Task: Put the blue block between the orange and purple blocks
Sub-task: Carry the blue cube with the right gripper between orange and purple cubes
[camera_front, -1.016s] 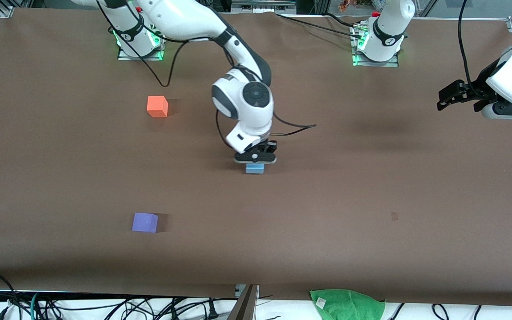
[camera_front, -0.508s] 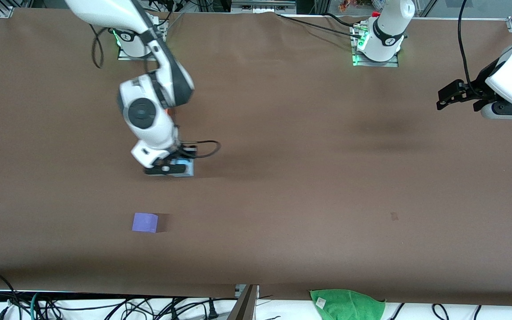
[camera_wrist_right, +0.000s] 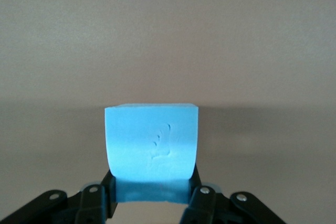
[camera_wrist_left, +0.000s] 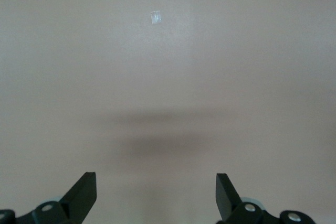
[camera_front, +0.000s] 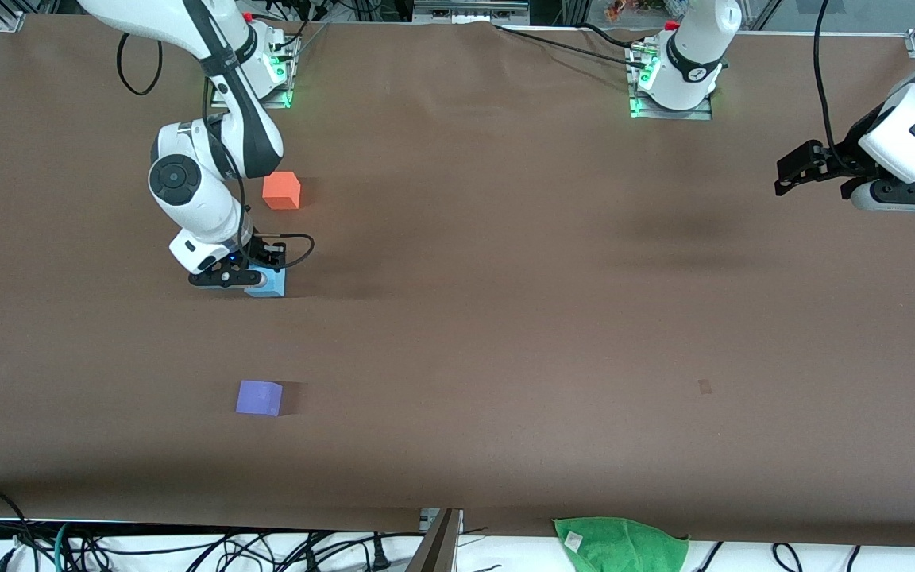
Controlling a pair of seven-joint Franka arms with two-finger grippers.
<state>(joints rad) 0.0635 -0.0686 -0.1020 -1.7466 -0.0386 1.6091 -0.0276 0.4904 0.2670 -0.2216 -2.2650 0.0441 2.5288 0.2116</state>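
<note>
I will use my right gripper to set the blue block down on the brown table about midway (camera_front: pixel 273 281) between the orange block and the purple block.
My right gripper (camera_front: pixel 249 281) is shut on the blue block (camera_front: pixel 268 283), a light sky-blue cube, low over the brown table between the other two cubes. In the right wrist view the blue block (camera_wrist_right: pixel 152 142) sits clamped between the two black fingers (camera_wrist_right: pixel 102 192). The orange block (camera_front: pixel 281 191) rests on the table near the right arm's base. The purple block (camera_front: pixel 259 397) rests nearer to the front camera. My left gripper (camera_front: pixel 793 171) is open and empty, held above the left arm's end of the table, waiting; its view shows bare table.
A green cloth (camera_front: pixel 620 543) lies off the table's edge nearest the front camera. Cables hang along that edge. A small pale mark (camera_front: pixel 704 386) is on the brown table toward the left arm's end.
My right gripper has carried the blue block from the table's middle toward the right arm's end, to a spot between the orange and purple blocks. The left arm has barely moved.
</note>
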